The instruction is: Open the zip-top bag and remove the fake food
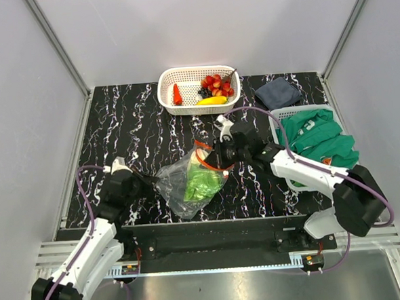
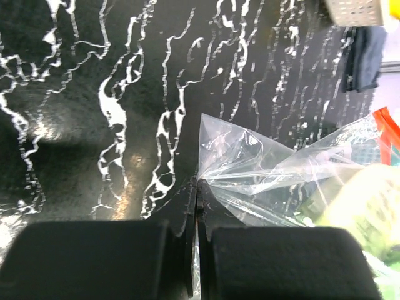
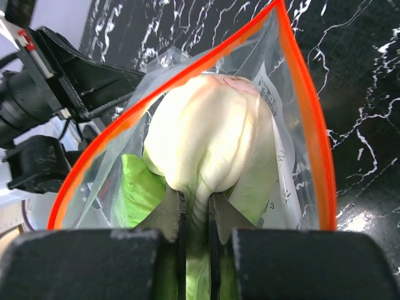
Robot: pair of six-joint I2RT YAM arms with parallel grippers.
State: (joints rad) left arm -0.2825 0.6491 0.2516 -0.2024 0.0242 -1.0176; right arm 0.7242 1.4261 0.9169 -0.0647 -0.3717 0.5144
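Next, my left gripper takes the bag's orange rim (image 1: 203,162) before my right gripper pulls the lettuce out, because it holds the bag's lower corner, far from the bag's opening around the lettuce.
The clear zip-top bag (image 1: 188,181) lies mid-table with its orange-rimmed mouth (image 3: 306,125) open. My left gripper (image 1: 139,179) is shut on the bag's lower corner (image 2: 215,162). My right gripper (image 1: 217,154) reaches into the mouth and is shut on the leafy lettuce (image 3: 209,144), pale at its base and green lower down (image 1: 202,184). A red pepper (image 1: 177,94), grapes (image 1: 204,92), strawberries (image 1: 218,85) and a yellow banana (image 1: 212,101) lie in the white lattice basket (image 1: 167,80) at the back.
A second white basket (image 1: 279,115) at the right holds a green cloth (image 1: 318,136). A dark grey cloth (image 1: 276,91) lies at the back right. Grey walls close in the table on three sides.
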